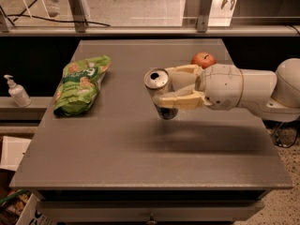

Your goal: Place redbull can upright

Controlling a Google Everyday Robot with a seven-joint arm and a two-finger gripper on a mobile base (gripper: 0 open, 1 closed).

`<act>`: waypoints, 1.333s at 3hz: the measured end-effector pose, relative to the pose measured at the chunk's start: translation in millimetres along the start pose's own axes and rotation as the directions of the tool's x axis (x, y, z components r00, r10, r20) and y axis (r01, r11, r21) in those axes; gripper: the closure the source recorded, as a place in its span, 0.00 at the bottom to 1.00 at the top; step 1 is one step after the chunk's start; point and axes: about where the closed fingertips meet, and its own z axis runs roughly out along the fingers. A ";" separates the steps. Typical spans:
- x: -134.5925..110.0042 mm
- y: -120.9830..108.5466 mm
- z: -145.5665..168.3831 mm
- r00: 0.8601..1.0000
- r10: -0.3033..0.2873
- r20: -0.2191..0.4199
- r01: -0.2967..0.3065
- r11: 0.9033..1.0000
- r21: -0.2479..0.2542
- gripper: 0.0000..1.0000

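Note:
The redbull can, now hanging in the air above the table, will be let go by my gripper on the middle of the grey table (176, 126), in front of the apple.
The redbull can (160, 93) is a slim silver and blue can with its pull-tab top tipped toward the camera. It hangs in the air above the middle of the grey table (140, 144), nearly upright and a little tilted. My gripper (165, 86) reaches in from the right and is shut on the can, one cream finger (180, 71) behind it and one (176, 101) in front. The can's lower end is dark and partly hidden by the front finger. A shadow lies on the table below it.
A green snack bag (78, 84) lies at the table's left. A red apple (203, 59) sits at the back right, behind my arm (248, 90). A soap dispenser (17, 91) stands on a ledge left of the table.

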 end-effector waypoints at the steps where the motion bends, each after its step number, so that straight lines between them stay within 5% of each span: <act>1: 13.7 -2.3 -4.4 1.000 0.010 0.017 -0.010 0.999 0.032 1.00; 3: 39.4 -1.4 -22.4 0.997 0.074 0.004 -0.074 0.988 0.134 1.00; 4: 48.6 -0.1 -33.3 0.994 0.111 -0.007 -0.108 0.976 0.190 0.83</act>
